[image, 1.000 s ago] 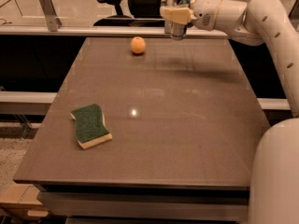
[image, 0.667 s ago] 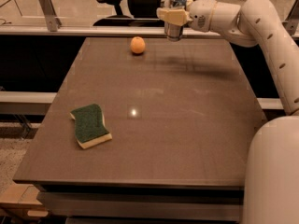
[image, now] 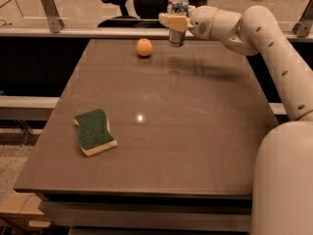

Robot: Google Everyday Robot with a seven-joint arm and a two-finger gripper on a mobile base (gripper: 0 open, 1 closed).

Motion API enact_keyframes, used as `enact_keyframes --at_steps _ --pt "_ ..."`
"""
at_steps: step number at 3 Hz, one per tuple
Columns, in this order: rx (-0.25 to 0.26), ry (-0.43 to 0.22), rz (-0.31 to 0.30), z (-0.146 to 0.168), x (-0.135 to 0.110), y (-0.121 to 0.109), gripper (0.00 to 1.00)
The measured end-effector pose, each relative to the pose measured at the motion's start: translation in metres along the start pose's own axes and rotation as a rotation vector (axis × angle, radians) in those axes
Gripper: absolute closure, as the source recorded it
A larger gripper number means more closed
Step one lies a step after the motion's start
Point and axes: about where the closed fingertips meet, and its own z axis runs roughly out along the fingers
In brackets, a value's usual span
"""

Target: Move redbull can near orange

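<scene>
The robot's gripper needs to release the redbull can on the table (image: pixel 167 57) next to the orange, on the side facing the robot's arm.
The redbull can (image: pixel 178 35) is a slim silver-and-blue can, held upright in my gripper (image: pixel 175 22) above the far edge of the table. The gripper is shut on the can's upper part; the can's bottom hangs a little above the tabletop. The orange (image: pixel 144 47) is a small round fruit resting on the table near its far edge, to the left of the can with a gap about one can-width wide between them. My white arm (image: pixel 254 28) reaches in from the right.
A green-and-yellow sponge (image: pixel 94 131) lies at the front left of the brown table (image: pixel 195 131). A black office chair (image: pixel 146 1) and a rail stand behind the table's far edge. My white base (image: pixel 286 180) fills the right foreground.
My gripper has moved left with the redbull can, closing the gap to the orange. The orange and the sponge have not moved.
</scene>
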Motion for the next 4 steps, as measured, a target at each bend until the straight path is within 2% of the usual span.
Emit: enact_keyframes --at_steps 2,3,4 --pt "0.049 -0.007 -0.029 0.008 0.017 -0.002 1.0" --pt "0.065 0.013 -0.031 0.009 0.025 -0.001 1.0" --pt "0.041 0.059 -0.014 0.023 0.042 -0.002 1.0"
